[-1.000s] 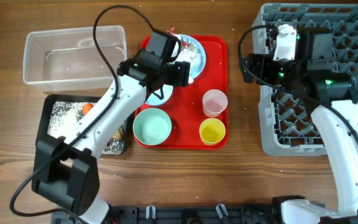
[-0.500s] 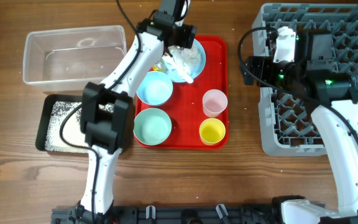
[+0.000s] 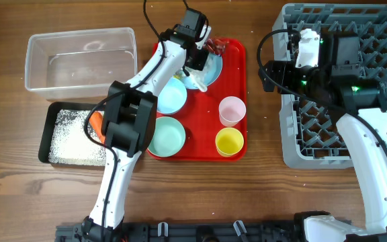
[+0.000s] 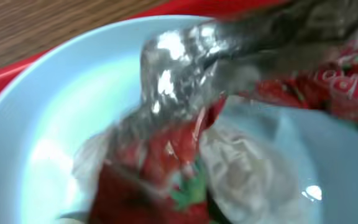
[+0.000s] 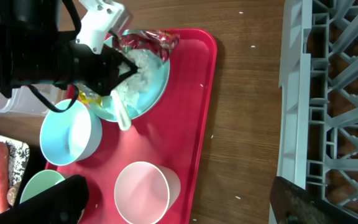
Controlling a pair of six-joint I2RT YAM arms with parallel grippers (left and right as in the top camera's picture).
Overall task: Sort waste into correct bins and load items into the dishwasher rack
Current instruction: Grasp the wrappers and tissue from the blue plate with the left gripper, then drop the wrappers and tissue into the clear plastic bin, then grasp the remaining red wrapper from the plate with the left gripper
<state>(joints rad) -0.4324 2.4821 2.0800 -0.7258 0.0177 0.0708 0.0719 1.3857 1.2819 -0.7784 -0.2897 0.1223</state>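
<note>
Next, my left gripper should finish closing, leave the red wrapper on the plate and take the tissue (image 5: 143, 70) and the yellow wrapper to the tub first, because they are waste and have to come off the plate.
My left gripper (image 3: 205, 52) reaches over the light blue plate (image 3: 210, 72) at the back of the red tray and is closing on the crumpled tissue and the yellow wrapper. In the blurred left wrist view a red wrapper (image 4: 166, 155), silver inside, shows next to the crumpled tissue (image 4: 247, 168). The white spoon (image 5: 122, 115) leans off the plate's edge. My right gripper (image 5: 176, 186) hangs open and empty by the dishwasher rack (image 3: 355, 87), high above the table.
On the red tray (image 3: 237, 54) stand two bowls (image 3: 170, 95) (image 3: 165, 136), the pink cup (image 3: 232, 110) and a yellow cup (image 3: 229, 142). A clear tub (image 3: 79, 59) sits back left. The black tray (image 3: 72, 138) holds rice and a carrot (image 3: 97, 122).
The left arm swung off the black tray and reached further back over the plate. Its jaws went from open to closing on the tissue and the yellow wrapper. The right arm has not moved.
</note>
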